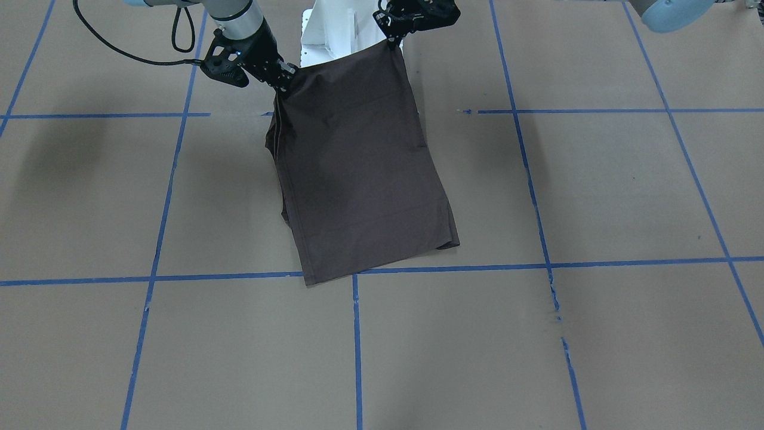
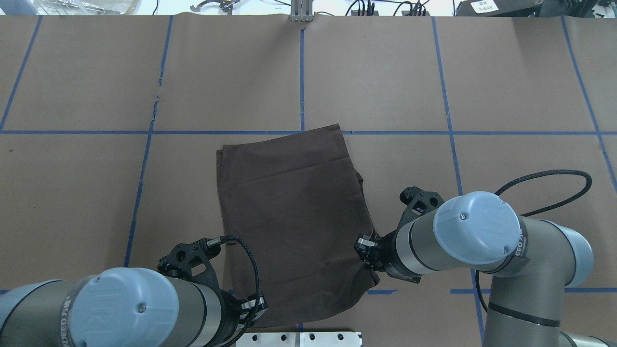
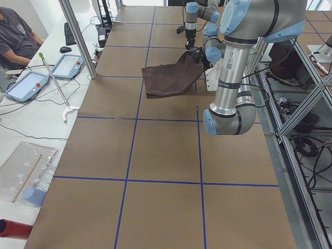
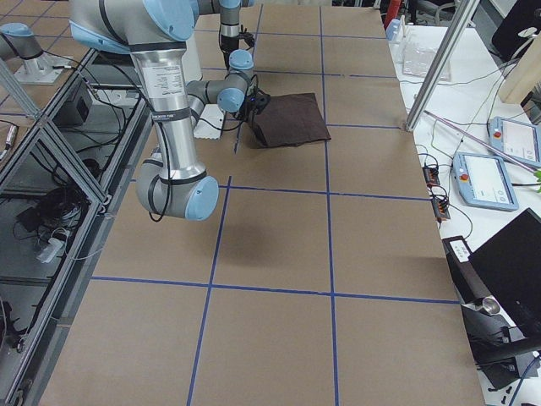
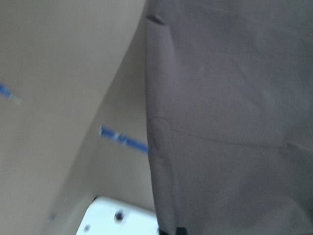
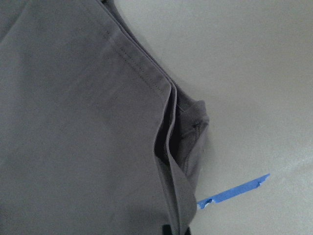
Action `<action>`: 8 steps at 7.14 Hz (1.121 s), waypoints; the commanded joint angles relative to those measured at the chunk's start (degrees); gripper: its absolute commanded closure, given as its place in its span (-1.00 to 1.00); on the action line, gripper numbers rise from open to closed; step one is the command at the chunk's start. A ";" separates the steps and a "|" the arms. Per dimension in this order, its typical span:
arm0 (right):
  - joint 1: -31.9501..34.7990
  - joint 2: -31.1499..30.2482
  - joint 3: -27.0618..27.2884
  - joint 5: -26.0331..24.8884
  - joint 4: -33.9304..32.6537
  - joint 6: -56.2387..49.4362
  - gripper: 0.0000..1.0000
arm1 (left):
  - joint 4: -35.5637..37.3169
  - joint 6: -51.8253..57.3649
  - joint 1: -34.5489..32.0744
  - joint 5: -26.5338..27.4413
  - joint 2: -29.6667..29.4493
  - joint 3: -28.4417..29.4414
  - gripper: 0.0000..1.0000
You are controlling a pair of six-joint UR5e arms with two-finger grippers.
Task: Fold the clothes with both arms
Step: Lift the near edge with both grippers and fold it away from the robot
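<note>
The dark brown T-shirt's lifted corner will drop from my left gripper over the flat far corner on the same side (image 1: pixel 456 237).
The dark brown T-shirt (image 1: pixel 358 179) is folded into a long rectangle, with no collar, logo or tag in view. Its far end rests on the table and the end near the robot is lifted. It also shows in the overhead view (image 2: pixel 289 212) and both wrist views (image 5: pixel 230 98) (image 6: pixel 73 122). My left gripper (image 1: pixel 394 42) (image 2: pixel 254 308) is shut on one lifted corner, near the pedestal. My right gripper (image 1: pixel 283 83) (image 2: pixel 367 250) is shut on the other lifted corner, where several layered hems show. The shirt hangs stretched between them.
The brown paper table (image 1: pixel 597 191) carries a grid of blue tape lines (image 1: pixel 537 263). The white pedestal base (image 1: pixel 325 36) stands right behind the lifted edge. In the left exterior view an operator (image 3: pixel 15 31) sits by tablets (image 3: pixel 26 85) off the table's left side.
</note>
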 commanded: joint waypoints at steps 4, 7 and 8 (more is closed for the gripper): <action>14.66 13.87 -19.10 2.40 5.49 -6.10 1.00 | -0.49 11.43 -17.99 -2.74 -2.83 8.59 1.00; 17.86 25.70 -36.77 2.95 10.64 -6.19 1.00 | -6.52 14.54 -23.20 -2.75 -3.99 16.17 1.00; 18.82 27.06 -39.18 3.03 10.82 -6.19 1.00 | -10.21 15.76 -24.61 -2.75 -4.08 20.37 1.00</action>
